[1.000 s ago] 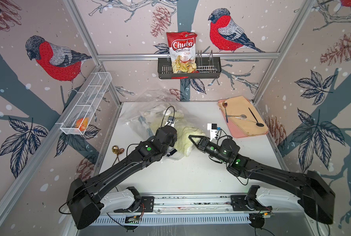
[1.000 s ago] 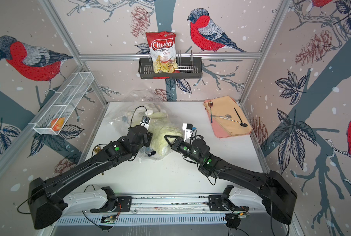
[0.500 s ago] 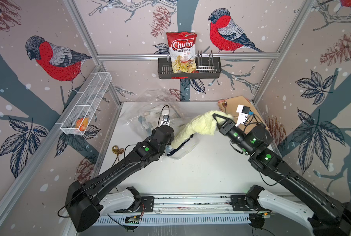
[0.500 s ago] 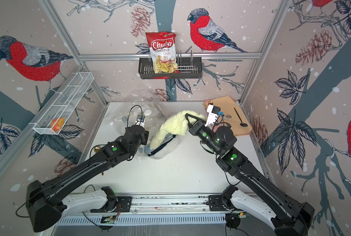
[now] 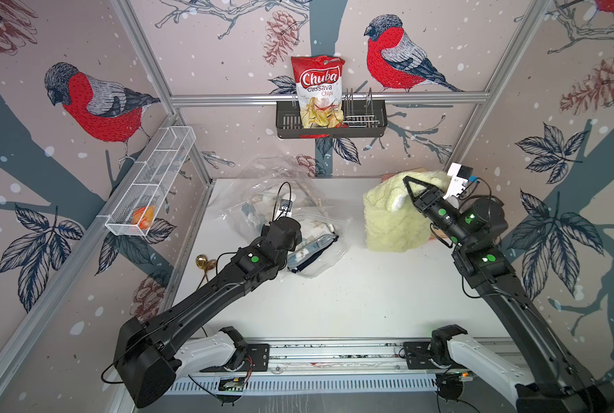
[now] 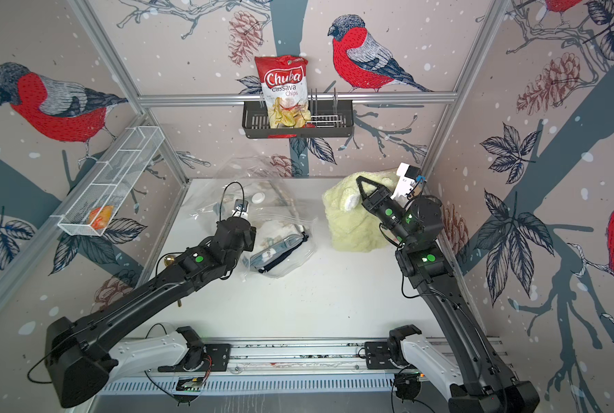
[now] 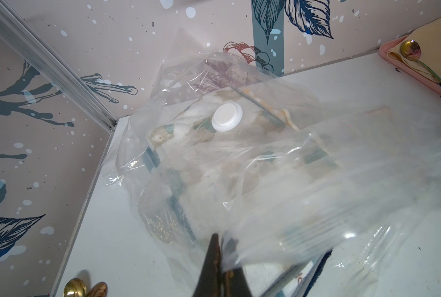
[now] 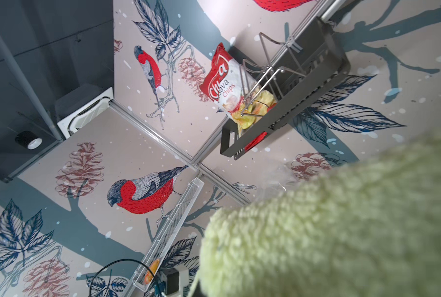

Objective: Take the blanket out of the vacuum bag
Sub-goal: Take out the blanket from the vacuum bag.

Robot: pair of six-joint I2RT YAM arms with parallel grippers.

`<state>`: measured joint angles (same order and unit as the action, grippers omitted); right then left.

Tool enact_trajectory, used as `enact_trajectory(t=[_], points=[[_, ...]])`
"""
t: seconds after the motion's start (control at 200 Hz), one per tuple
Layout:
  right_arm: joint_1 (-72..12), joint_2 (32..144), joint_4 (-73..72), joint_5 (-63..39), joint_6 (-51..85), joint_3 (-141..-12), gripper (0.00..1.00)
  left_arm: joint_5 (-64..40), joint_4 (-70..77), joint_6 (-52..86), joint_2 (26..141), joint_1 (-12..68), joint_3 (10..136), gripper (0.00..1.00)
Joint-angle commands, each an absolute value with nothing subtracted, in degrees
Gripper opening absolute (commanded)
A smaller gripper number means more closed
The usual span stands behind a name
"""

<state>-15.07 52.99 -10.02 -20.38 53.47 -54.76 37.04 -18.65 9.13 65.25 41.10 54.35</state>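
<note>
The robot's right gripper will set the blanket down on the table [image 5: 379, 240] between the vacuum bag and the pink board.
The vacuum bag [image 5: 262, 186] [image 6: 280, 214] lies crumpled and transparent at the back middle of the table, with folded cloths [image 5: 312, 246] still inside. Its round white valve cap [image 7: 227, 117] [image 6: 257, 197] faces up. My left gripper [image 7: 218, 239] is shut on the bag's plastic edge. The blanket [image 5: 395, 221] [image 6: 352, 221], pale yellow-green and fluffy, hangs outside the bag at the back right, its lower end in the air above the table. My right gripper [image 5: 407, 180] [image 6: 359, 178] is raised and shut on the blanket's top. In the right wrist view the blanket [image 8: 342, 231] hides the jaws.
A black rack [image 5: 366, 121] with a red chips bag [image 5: 318, 93] hangs on the back wall. A white wire shelf [image 5: 155, 178] runs along the left wall. A gold spoon [image 5: 203, 262] lies at the table's left edge. A pink board [image 7: 419, 66] with spoons sits back right, behind the blanket.
My right gripper has drawn the blanket out of the bag, lifting it up and over to the back right. The left gripper stayed shut on the bag, which slumped flatter.
</note>
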Motion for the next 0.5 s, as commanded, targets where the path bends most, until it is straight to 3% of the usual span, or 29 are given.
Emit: enact_trajectory(t=[0.0,0.3,0.495], points=[[-11.3,52.1,-13.5,-25.3,55.6,-52.1,0.0,40.1,-17.5,9.7,65.1,40.6,54.2,0.0],[-8.1,58.8,-17.1,-28.7,55.9,-51.9,0.0,41.4,-16.6,10.6,62.5,36.0,53.3,0.0],[-8.5,71.4,-21.1,-28.6,56.3,-60.8,0.0,41.4,-16.4,10.1,62.8,35.6,53.3,0.0]])
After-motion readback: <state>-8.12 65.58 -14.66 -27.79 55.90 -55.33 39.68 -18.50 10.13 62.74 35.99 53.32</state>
